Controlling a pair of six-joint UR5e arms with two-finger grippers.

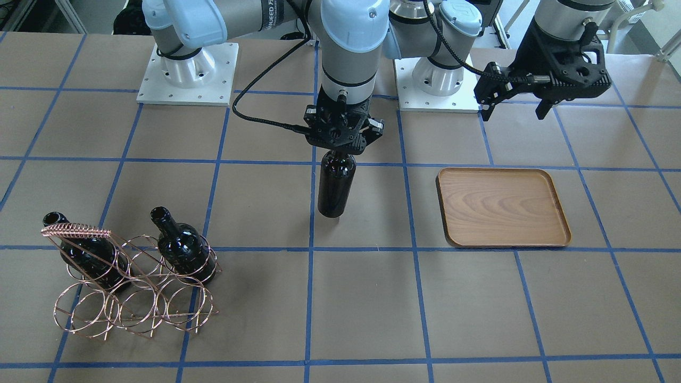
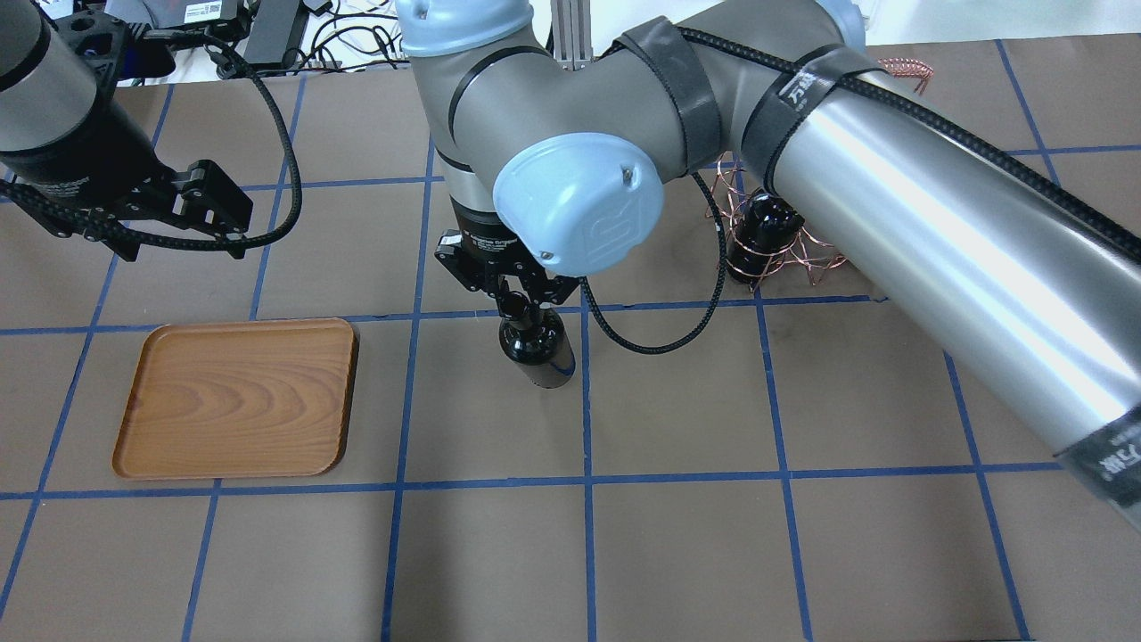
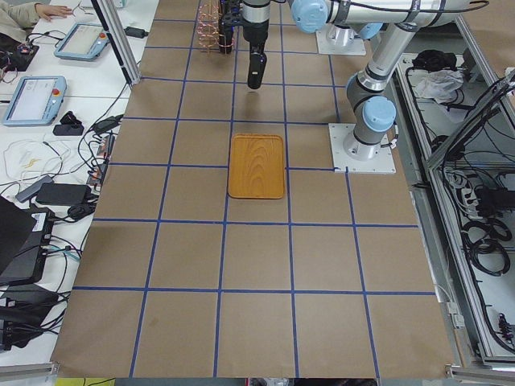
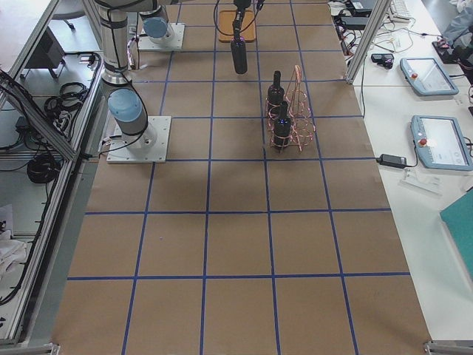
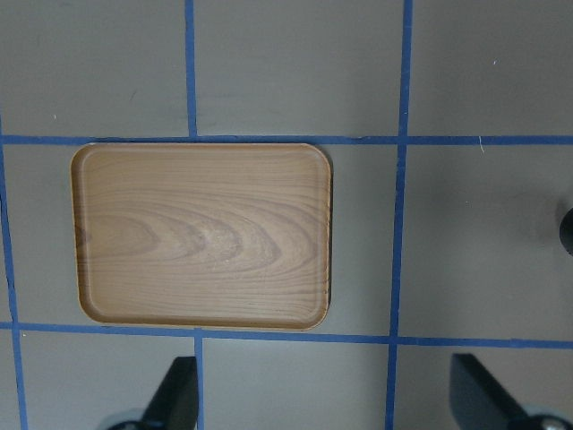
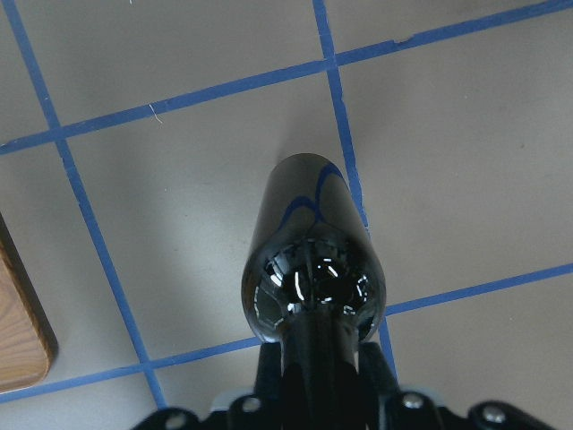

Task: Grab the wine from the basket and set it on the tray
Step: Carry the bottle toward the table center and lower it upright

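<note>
My right gripper should set the wine bottle upright on the table (image 1: 329, 204) (image 6: 318, 201) beside the blue tape between basket and tray.
My right gripper (image 1: 340, 146) is shut on the neck of a near-black wine bottle (image 1: 335, 183). It holds the bottle upright over the middle of the table, between basket and tray. The same bottle shows from above in the right wrist view (image 6: 313, 260) and in the overhead view (image 2: 535, 348). The copper wire basket (image 1: 133, 298) stands apart from it and holds two more bottles (image 1: 183, 247) (image 1: 88, 255). The wooden tray (image 1: 503, 207) lies bare. My left gripper (image 5: 327, 403) is open and empty, hovering beside the tray (image 5: 201, 233).
Brown paper with a blue tape grid covers the table. The two arm bases (image 1: 186, 80) (image 1: 439, 85) stand on white plates at the robot's side. The right arm's long link (image 2: 936, 241) hides part of the basket (image 2: 802, 254) in the overhead view.
</note>
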